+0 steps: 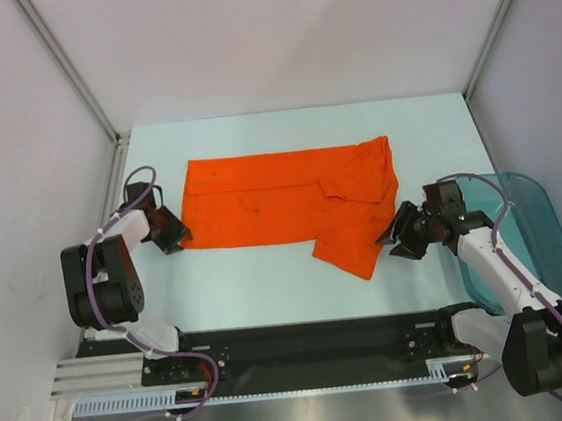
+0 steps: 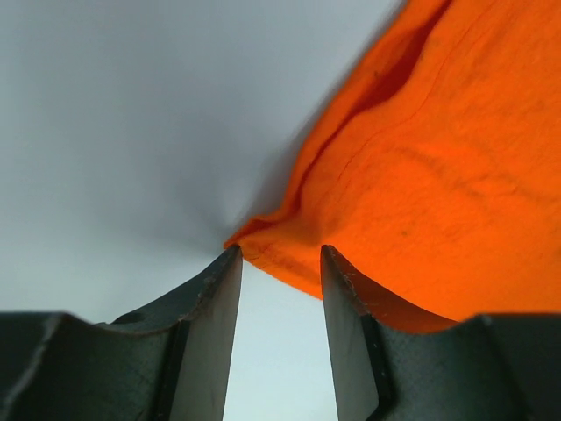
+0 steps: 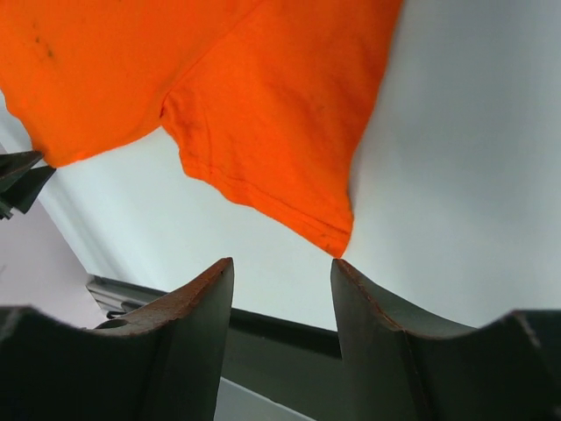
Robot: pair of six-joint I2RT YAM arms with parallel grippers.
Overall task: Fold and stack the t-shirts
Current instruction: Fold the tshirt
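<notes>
The robot's right gripper will next go to the sleeve of the orange t-shirt and grab the sleeve's hem corner (image 1: 370,276) (image 3: 339,253) nearest the black rail.
One bright orange t-shirt (image 1: 271,207) lies flat on the white table, folded into a long band, with a sleeve part hanging toward the near edge at the right. My left gripper (image 1: 171,232) is open at the shirt's near left corner. In the left wrist view the gripper (image 2: 280,254) has that corner of the shirt (image 2: 438,175) right at its fingertips, resting against the left finger (image 2: 346,298). My right gripper (image 1: 396,236) is open and empty beside the sleeve's right edge. In the right wrist view the gripper (image 3: 282,263) sits just short of the hem corner of the shirt (image 3: 263,105).
A translucent teal bin (image 1: 535,234) stands at the table's right edge, behind my right arm. White walls close in the left, right and far sides. A black rail (image 1: 305,344) runs along the near edge.
</notes>
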